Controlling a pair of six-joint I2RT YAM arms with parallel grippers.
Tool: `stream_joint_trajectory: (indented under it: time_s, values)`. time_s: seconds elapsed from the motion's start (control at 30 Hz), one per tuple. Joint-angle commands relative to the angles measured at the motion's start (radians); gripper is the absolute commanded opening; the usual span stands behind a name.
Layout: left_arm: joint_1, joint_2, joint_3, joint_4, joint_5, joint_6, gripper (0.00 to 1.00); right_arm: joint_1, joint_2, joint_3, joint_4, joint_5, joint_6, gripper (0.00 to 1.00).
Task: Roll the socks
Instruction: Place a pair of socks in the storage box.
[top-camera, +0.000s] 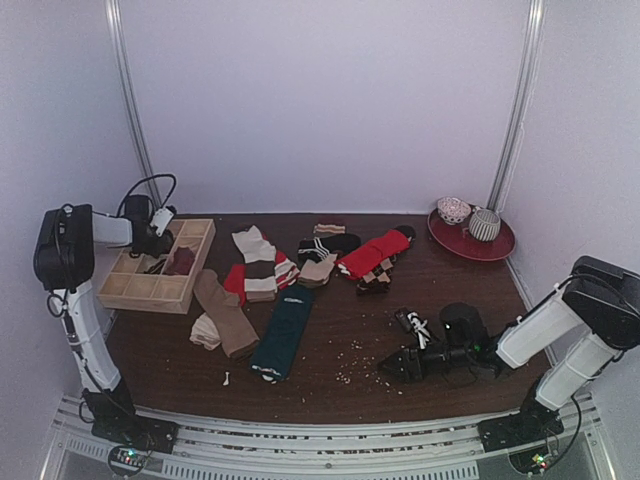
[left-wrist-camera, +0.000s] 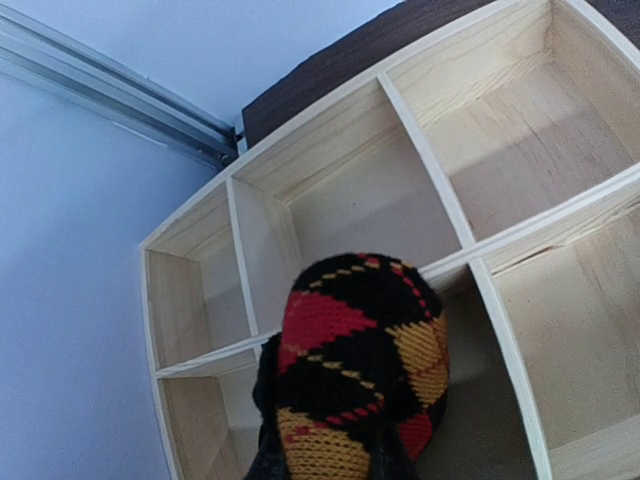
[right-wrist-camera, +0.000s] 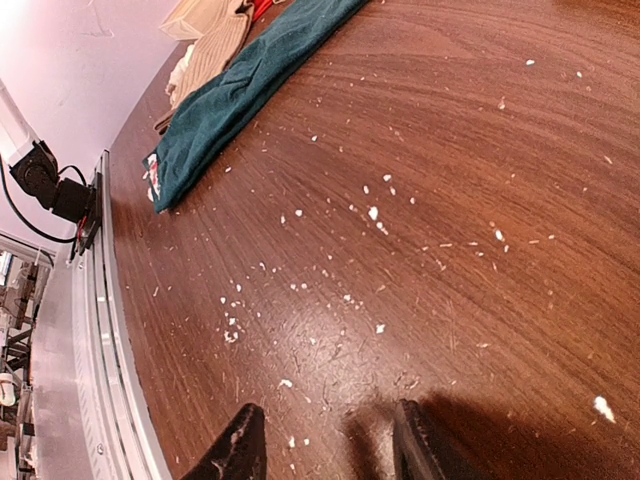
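Observation:
My left gripper needs to let go of the roll in the wooden box's compartment (top-camera: 173, 241) (left-wrist-camera: 410, 385) diagonally behind and to the left of the dark red bundle. The roll still hovers above the box's dividers.
My left gripper (top-camera: 158, 258) hangs over the wooden box (top-camera: 140, 297), shut on a rolled black sock with red and yellow argyle diamonds (left-wrist-camera: 360, 370). The roll hovers above the box's dividers (left-wrist-camera: 430, 170); the left gripper (left-wrist-camera: 330, 462) is mostly hidden behind it. On the table lie loose socks: a teal one (top-camera: 283, 333), a tan one (top-camera: 228, 315), a red one (top-camera: 370, 255) and an argyle one (top-camera: 375, 278). My right gripper (top-camera: 392, 368) stands open low over bare table, nothing between its fingers (right-wrist-camera: 240, 445). The teal sock (right-wrist-camera: 250, 80) lies well ahead of it.
A heap of striped socks (top-camera: 262, 265) sits mid-table. A black sock with white stripes (top-camera: 412, 325) lies among the socks mid-table. A red plate (top-camera: 495, 250) with two bowls stands back right. White crumbs (right-wrist-camera: 372, 212) dot the wood. A dark red bundle (top-camera: 181, 262) sits in the box.

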Motion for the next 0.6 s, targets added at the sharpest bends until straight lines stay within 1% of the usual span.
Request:
stream_joint_trajectory:
  time_s: [0.0, 0.07, 0.17, 0.37, 0.57]
  values:
    - [0.041, 0.074, 0.061, -0.259, 0.246, 0.041, 0.0, -0.005, -0.016, -0.015, -0.091, -0.004, -0.003, 0.45]
    - [0.041, 0.079, 0.069, -0.272, 0.25, 0.076, 0.0, -0.006, -0.029, -0.015, -0.115, 0.001, -0.009, 0.45]
    - [0.041, 0.093, 0.103, -0.333, 0.308, 0.137, 0.0, -0.006, -0.049, -0.013, -0.147, 0.012, -0.017, 0.45]
    - [0.041, 0.174, 0.238, -0.456, 0.415, 0.203, 0.0, -0.006, -0.059, 0.002, -0.212, 0.023, -0.021, 0.45]
    - [0.039, 0.241, 0.309, -0.503, 0.426, 0.237, 0.0, -0.007, -0.076, 0.014, -0.256, 0.041, -0.006, 0.45]
